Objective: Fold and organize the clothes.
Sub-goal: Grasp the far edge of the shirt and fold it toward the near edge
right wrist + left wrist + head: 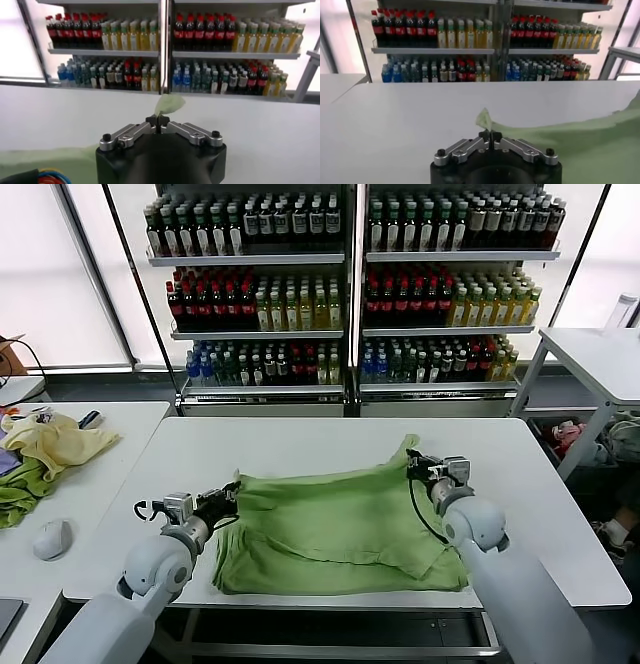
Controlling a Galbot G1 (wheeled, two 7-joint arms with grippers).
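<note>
Next, my left gripper lets go of the green polo shirt's corner at the shirt's far edge (236, 522), by its side edge.
The light green polo shirt (335, 524) lies partly folded on the white table (300, 446), its plain side up. My left gripper (233, 491) is shut on the shirt's left edge; the left wrist view shows a pinch of green cloth (485, 120) standing up between the closed fingertips (490, 136). My right gripper (415, 466) is shut on the shirt's far right corner, held a little above the table; in the right wrist view a green flap (169, 104) sticks out of the closed fingertips (157, 121). No printed graphic shows.
A pale yellow cloth (55, 442) and a darker green cloth (20, 492) lie on the side table at left, with a white mouse (52, 538). Drink shelves (350, 284) stand behind. Another white table (600, 354) stands at the right.
</note>
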